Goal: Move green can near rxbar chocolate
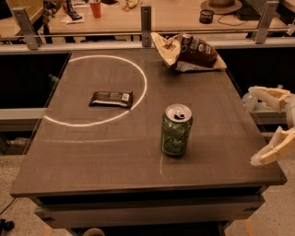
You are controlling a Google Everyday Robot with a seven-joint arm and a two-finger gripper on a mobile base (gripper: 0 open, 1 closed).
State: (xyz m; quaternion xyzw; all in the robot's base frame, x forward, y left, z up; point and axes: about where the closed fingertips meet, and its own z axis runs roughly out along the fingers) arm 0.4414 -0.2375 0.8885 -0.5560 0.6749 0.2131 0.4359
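The green can is next for my gripper, which should move to it and close around the middle of its body [176, 135], below the silver top.
The green can [176, 130] stands upright near the middle of the dark table [92, 156], silver top and pull tab facing up. The rxbar chocolate [111, 98] lies flat to the can's upper left, inside a white painted circle [138, 99], its white label patch at its right end. My gripper [258, 125] is at the right edge of the view, with its nearer fingertip over the table's right edge, and to the right of the can, not touching it. Its two pale fingers are spread wide apart with nothing between them.
A crumpled brown and cream snack bag [190, 51] lies at the table's back right. A railing with metal posts [146, 19] runs behind the table. Beyond it a wooden desk holds a red cup [95, 8] and other items.
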